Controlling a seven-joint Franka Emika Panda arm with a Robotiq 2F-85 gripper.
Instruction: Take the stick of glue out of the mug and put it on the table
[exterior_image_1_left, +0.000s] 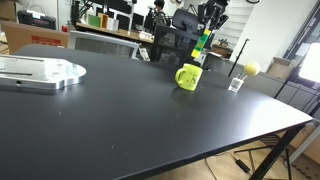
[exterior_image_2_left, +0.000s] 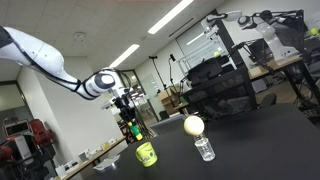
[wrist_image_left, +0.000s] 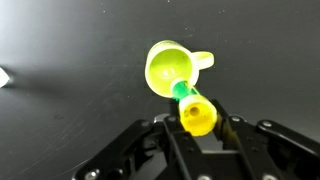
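The stick of glue will go upright on the table, stood there by my gripper between the clear glass cup and the table's corner (exterior_image_1_left: 257, 107).
My gripper (wrist_image_left: 197, 122) is shut on the stick of glue (wrist_image_left: 195, 112), held upright with a yellow end down, above the mug. The yellow-green mug (wrist_image_left: 170, 68) sits on the black table (wrist_image_left: 70, 60) right below, handle to the left, and looks empty inside. In both exterior views the glue stick (exterior_image_1_left: 202, 42) (exterior_image_2_left: 133, 129) hangs above the mug (exterior_image_1_left: 189, 77) (exterior_image_2_left: 146, 154) in my gripper (exterior_image_1_left: 207, 28) (exterior_image_2_left: 127, 115).
A small clear glass cup (exterior_image_1_left: 236, 84) (exterior_image_2_left: 204, 148) stands next to the mug with a yellow ball (exterior_image_1_left: 251, 69) (exterior_image_2_left: 193, 125) at its top. A silver metal plate (exterior_image_1_left: 40, 73) lies at the table's far side. Chairs and desks stand behind the table.
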